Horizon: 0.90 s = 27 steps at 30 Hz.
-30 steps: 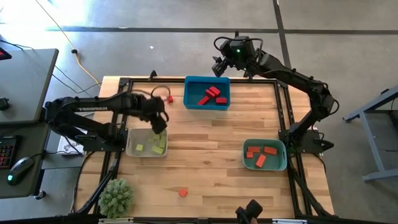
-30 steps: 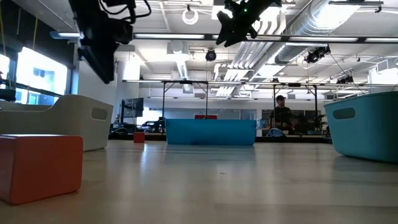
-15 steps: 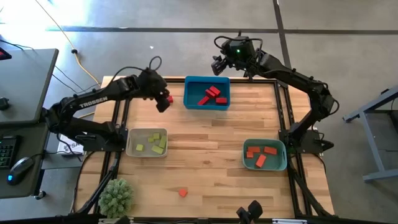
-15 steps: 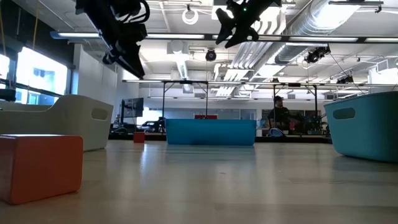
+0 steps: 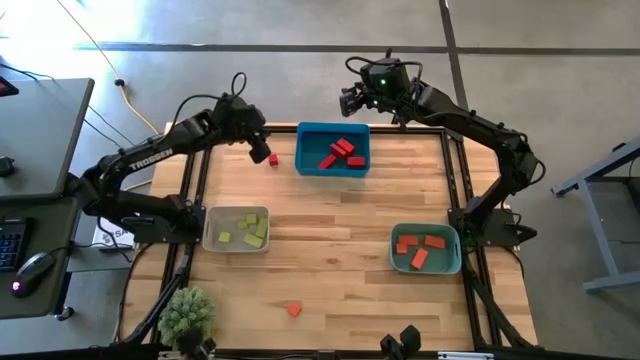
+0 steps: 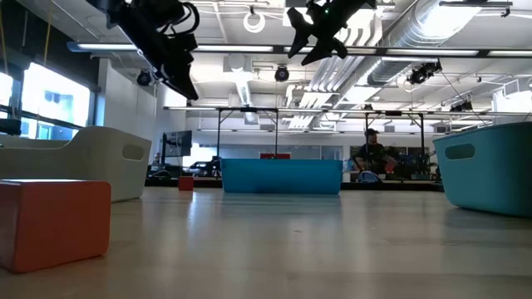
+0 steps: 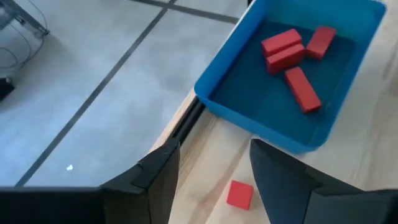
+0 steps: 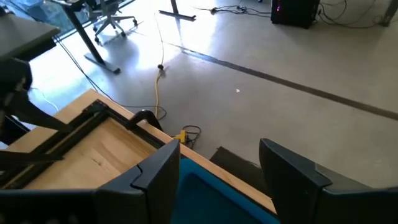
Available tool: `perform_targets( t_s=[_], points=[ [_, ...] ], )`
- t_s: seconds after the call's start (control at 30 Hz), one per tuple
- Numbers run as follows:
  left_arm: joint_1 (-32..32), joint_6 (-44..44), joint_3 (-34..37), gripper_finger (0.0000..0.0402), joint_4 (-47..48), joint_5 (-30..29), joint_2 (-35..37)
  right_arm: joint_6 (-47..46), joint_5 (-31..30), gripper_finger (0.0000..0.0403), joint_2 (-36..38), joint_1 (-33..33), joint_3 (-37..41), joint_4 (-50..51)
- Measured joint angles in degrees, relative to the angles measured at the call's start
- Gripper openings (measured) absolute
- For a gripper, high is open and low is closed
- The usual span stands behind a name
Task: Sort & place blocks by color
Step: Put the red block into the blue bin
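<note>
My left gripper is set to close on the opposite sides of the small red block (image 5: 273, 160) (image 7: 240, 195), which lies on the wood next to the blue tray.
A small red block (image 5: 272, 160) (image 7: 240, 194) lies on the wood just left of the blue tray (image 5: 312, 168). That tray holds several red blocks (image 7: 292, 53). My left gripper (image 5: 261, 150) (image 7: 214, 180) hovers open above the small red block, which shows between its fingers but untouched. Yellow-green blocks (image 5: 247, 230) lie in the beige tray (image 5: 209, 228), and orange-red blocks (image 5: 420, 248) in the teal tray (image 5: 455, 262). A lone orange-red block (image 5: 293, 310) (image 6: 54, 224) sits near the front edge. My right gripper (image 5: 351, 101) (image 8: 217, 168) hangs open and empty above the blue tray's far edge.
A fuzzy green plant ball (image 5: 187, 316) sits at the table's near left corner. A dark frame rail (image 5: 196, 170) runs along the left side, under my left arm. Bare wood (image 5: 330, 230) stretches between the three trays.
My left gripper has swung from above the beige tray toward the table's far edge, rising a little and turning, and now hangs over the small red block beside the blue tray. No block has moved.
</note>
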<state>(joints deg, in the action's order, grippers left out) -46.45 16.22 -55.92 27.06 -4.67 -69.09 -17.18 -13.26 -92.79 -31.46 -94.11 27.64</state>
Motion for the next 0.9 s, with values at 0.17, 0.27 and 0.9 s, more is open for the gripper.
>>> perform_targets(
  t_s=[0.17,0.27,0.9],
  points=[
    [-0.86,0.7,0.0,0.0186,-0.02,0.65,-3.97,-0.93,0.0,0.0207,0.0,0.08,0.0,0.02],
    [-0.85,2.16,0.0,0.0186,0.02,1.47,-7.31,-0.92,0.0,0.0207,0.0,0.17,0.0,0.04],
    [-0.88,-1.61,-9.58,0.0186,10.92,1.51,-24.83,-5.7,-0.02,0.0207,-0.04,1.03,0.0,4.43]
  ],
)
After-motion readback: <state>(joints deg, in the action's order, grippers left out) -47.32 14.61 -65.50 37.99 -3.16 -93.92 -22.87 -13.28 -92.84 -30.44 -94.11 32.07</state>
